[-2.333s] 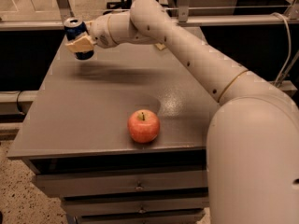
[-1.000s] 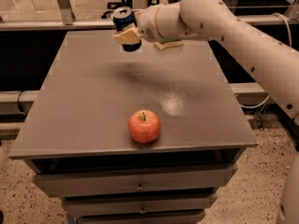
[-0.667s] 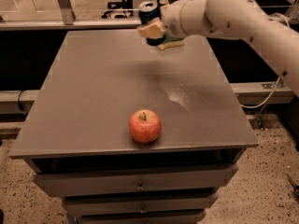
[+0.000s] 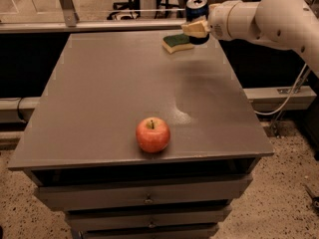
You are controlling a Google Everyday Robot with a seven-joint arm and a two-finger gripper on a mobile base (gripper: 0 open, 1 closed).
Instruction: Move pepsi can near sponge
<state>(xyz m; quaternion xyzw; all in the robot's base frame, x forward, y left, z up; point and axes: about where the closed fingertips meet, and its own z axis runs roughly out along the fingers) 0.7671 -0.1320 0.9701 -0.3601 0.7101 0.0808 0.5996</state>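
The robot's gripper will release the pepsi can between the sponge and the table's nearby side edge [image 4: 206, 52], close to the far corner of the table. The pepsi can is still upright in the air.
My gripper [image 4: 198, 28] is shut on the pepsi can [image 4: 196, 11], a dark blue can with a silver top. It holds the can upright in the air above the table's far right edge. The sponge [image 4: 177, 43], dark green on a pale yellow base, lies flat on the grey table [image 4: 109, 93] near the far edge, just left of and below the can. My white arm [image 4: 264, 19] reaches in from the right.
A red apple [image 4: 153, 134] stands near the table's front edge, in the middle. Drawers [image 4: 144, 198] sit under the tabletop. A metal rail [image 4: 89, 26] and chair bases lie behind the table. A cable hangs at the right.
My gripper has carried the pepsi can from the far left of the table to the far right. The sponge, hidden behind the arm before, now shows beside the can. The apple has not moved.
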